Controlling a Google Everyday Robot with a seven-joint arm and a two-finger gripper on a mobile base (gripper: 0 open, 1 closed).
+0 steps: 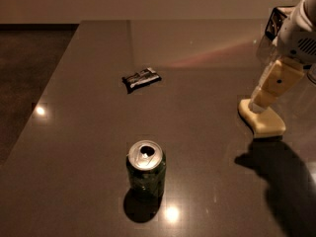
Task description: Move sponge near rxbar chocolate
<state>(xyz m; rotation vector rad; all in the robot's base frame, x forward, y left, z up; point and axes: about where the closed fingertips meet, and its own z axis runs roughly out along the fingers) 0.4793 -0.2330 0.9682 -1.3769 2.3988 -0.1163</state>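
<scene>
The sponge has to move over to the rxbar chocolate. So my gripper should close on the sponge, leaving its far end (254, 110) free.
The sponge (264, 121), a pale yellow soft block, lies flat on the dark table at the right. My gripper (257, 104), cream-coloured, comes down from the upper right, and its tip is still in the air, not yet touching the sponge. The rxbar chocolate (141, 78), a small flat bar in a dark shiny wrapper, lies near the table's middle, well to the left of the sponge and farther back. Sponge and bar are far apart.
An opened green drink can (145, 168) stands upright at the front centre. The table's left edge (54, 83) drops to a dark floor. A white-and-dark object (274, 21) sits at the far right, behind my arm. The arm's shadow lies at the front right.
</scene>
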